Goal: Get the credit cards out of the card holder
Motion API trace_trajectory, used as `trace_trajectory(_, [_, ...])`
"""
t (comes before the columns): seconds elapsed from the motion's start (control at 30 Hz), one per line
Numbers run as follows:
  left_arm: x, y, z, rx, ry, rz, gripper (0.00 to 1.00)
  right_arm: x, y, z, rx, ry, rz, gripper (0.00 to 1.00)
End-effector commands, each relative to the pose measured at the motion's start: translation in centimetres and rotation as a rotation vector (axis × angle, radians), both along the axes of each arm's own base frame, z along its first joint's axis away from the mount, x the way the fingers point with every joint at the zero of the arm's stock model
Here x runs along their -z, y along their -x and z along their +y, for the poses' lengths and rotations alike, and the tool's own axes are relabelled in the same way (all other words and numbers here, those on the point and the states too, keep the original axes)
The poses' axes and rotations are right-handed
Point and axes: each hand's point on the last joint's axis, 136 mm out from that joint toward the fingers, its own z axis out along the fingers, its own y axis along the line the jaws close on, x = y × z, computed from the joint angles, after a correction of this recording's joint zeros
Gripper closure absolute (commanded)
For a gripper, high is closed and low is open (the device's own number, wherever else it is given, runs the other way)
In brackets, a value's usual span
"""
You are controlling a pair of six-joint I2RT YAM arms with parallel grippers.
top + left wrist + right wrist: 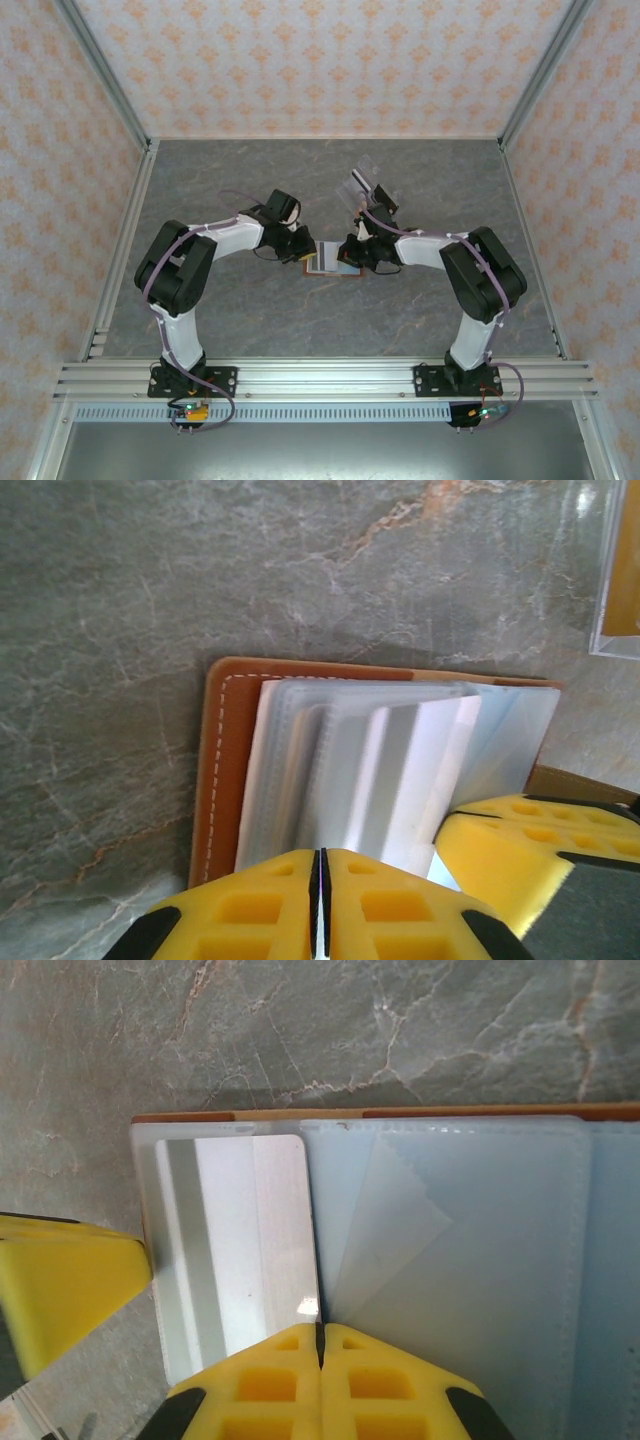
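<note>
The credit card's striped side sits in the card holder's leaf and my right gripper is only at the card's loose edge, so I should open it, grip that edge (312, 1260) again and pull the card out.
The card holder (330, 262) lies open at the table's middle, between both grippers. Its reddish-brown rim (225, 770) frames fanned clear leaves, and its grey-blue inside (470, 1260) lies flat. A pale credit card (240, 1250) with a grey stripe sits in the left leaf. My left gripper (320, 880) is shut, a thin pale leaf edge running between its pads as the leaves rise toward it. My right gripper (320, 1335) is shut with its tips at the card's near corner; whether it pinches anything is unclear. The two grippers (300, 250) (352, 252) nearly touch over the holder.
A clear plastic sleeve (368, 180) lies behind the right gripper, its yellowish contents visible at the left wrist view's top right (620, 570). Grey marbled tabletop surrounds the holder. Patterned walls and metal rails (125, 240) enclose the table.
</note>
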Motion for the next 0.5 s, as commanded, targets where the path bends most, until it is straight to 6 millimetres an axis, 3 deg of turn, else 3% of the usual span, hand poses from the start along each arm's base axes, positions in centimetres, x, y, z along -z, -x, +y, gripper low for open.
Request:
trace_trajectory(0.0, [-0.2, -0.5, -0.5, 0.001, 0.015, -0.006, 0.88, 0.0, 0.0, -0.2, 0.023, -0.009, 0.008, 0.93])
trace_trajectory(0.07, [0.1, -0.4, -0.5, 0.005, 0.014, 0.002, 0.88, -0.2, -0.2, 0.0, 0.025, -0.023, 0.006, 0.79])
trace_trajectory(0.13, [0.4, -0.2, -0.5, 0.007, 0.008, 0.011, 0.88, -0.2, -0.5, 0.3, 0.024, -0.027, 0.006, 0.74])
trace_trajectory(0.47, [3.0, 0.9, 0.9, -0.001, -0.083, 0.08, 0.9, 0.0, -1.2, 1.2, 0.015, -0.068, 0.013, 0.73])
